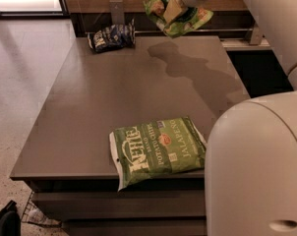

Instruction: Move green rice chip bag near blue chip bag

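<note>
My gripper will let go of the green rice chip bag at the table's far edge [165, 40], next to the blue chip bag.
My gripper [174, 10] is at the top of the camera view, shut on the green rice chip bag [180, 14], which hangs crumpled in the air above the table's far edge. The blue chip bag [111, 36] lies on the table's far left corner, to the left of and below the held bag. The two bags are apart.
A green Kettle jalapeño chip bag [158, 150] lies near the front edge of the grey table [99, 97]. My white arm [256, 166] fills the right side of the view. A dark counter runs behind the table.
</note>
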